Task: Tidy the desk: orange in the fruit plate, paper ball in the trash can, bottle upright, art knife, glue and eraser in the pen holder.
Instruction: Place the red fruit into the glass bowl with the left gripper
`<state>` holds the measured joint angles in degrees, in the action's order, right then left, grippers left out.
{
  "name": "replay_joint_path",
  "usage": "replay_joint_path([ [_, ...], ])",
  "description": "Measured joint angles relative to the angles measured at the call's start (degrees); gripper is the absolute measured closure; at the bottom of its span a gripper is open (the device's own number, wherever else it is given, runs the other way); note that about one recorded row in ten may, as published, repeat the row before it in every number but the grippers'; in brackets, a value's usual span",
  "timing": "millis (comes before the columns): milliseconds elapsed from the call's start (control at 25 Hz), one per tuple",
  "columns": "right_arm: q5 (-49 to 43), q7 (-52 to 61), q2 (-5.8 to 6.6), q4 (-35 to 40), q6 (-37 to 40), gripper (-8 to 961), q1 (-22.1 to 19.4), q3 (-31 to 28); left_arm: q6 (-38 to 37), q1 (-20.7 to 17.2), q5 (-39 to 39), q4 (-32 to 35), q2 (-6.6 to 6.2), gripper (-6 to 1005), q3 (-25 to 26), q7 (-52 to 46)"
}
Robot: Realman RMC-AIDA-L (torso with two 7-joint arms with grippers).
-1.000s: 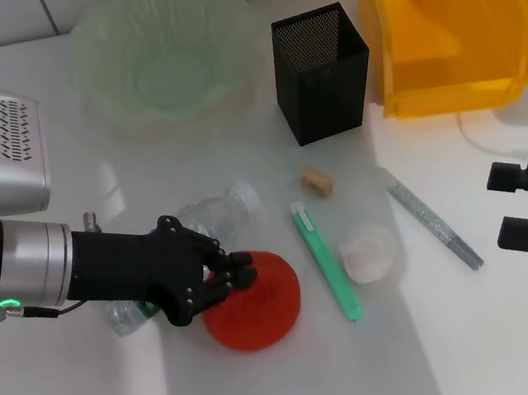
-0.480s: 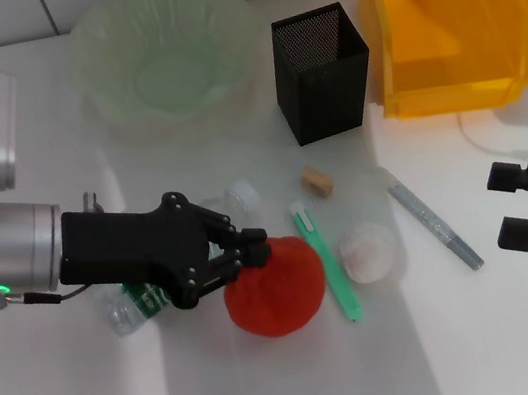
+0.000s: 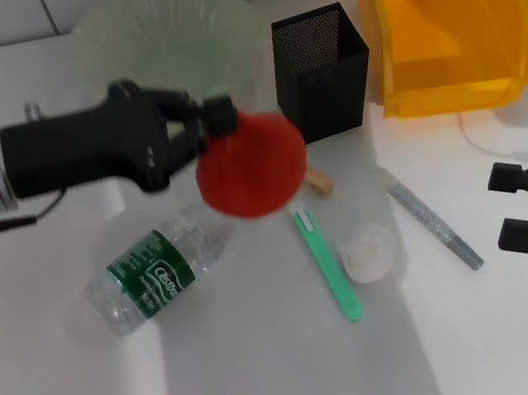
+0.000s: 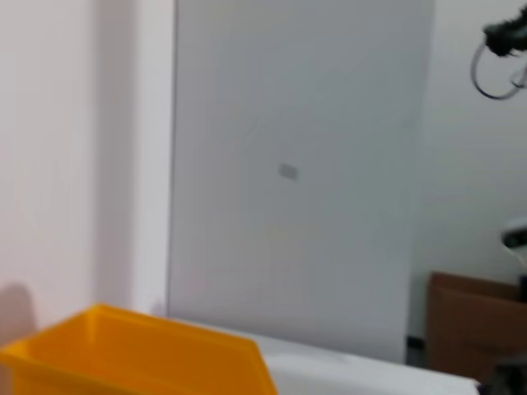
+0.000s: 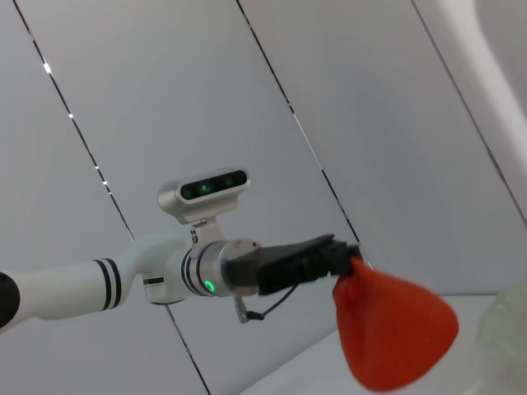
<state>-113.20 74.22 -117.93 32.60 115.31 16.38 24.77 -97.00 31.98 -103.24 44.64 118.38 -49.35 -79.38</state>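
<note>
My left gripper is to set down the red fruit. I need to let go of it in the middle of the pale green fruit plate (image 3: 161,43).
My left gripper (image 3: 218,124) is shut on the orange (image 3: 253,167), held in the air between the fruit plate (image 3: 113,20) and the black mesh pen holder (image 3: 322,71). From the right wrist view the orange (image 5: 391,329) hangs from the left gripper (image 5: 344,253). The bottle (image 3: 158,273) lies on its side on the table. The eraser (image 3: 321,184) peeks out under the orange. The green art knife (image 3: 327,262), the paper ball (image 3: 370,253) and the grey glue stick (image 3: 435,226) lie to the right. My right gripper (image 3: 527,206) stays open at the right edge.
The yellow trash can (image 3: 442,16) stands at the back right, beside the pen holder; its rim (image 4: 140,354) also shows in the left wrist view. The left arm's black body crosses in front of the fruit plate. A thin cable's shadow falls on the table near the trash can.
My left gripper has lifted the orange off the table and carried it up and back toward the fruit plate. The bottle it covered now lies in plain view. The right arm is still.
</note>
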Motion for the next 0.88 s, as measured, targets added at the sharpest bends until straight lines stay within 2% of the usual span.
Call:
replay_joint_path([
  [120,0.00,-0.60,-0.15,-0.46,0.00,129,-0.09,-0.22,0.86,0.17,1.44,-0.09,0.00,911,0.94,0.00],
  [200,0.00,-1.24,-0.15,-1.68,-0.01,130,0.01,-0.58,12.89,0.86,10.52,-0.70,0.30,918,1.40,0.07],
  [280,0.00,-1.77,-0.05,-2.80,-0.03,130,0.17,-0.82,15.12,1.03,11.63,-0.84,0.35,924,1.10,0.15],
  [320,0.00,-2.07,0.00,-3.15,-0.03,130,0.19,-0.91,21.84,2.37,14.15,-2.10,0.43,924,0.04,0.62],
  [720,0.09,-2.95,-0.37,-5.45,-0.16,129,1.57,-2.36,46.40,12.34,17.46,-12.30,0.55,923,-0.70,1.87],
  [800,0.09,-2.99,-0.37,-5.72,-0.17,129,1.63,-2.37,49.66,13.41,17.66,-13.65,0.56,940,-0.69,1.55],
  [880,0.09,-3.03,-0.40,-5.87,-0.18,129,1.63,-2.37,51.32,13.75,18.10,-14.29,0.65,896,-0.67,1.36],
])
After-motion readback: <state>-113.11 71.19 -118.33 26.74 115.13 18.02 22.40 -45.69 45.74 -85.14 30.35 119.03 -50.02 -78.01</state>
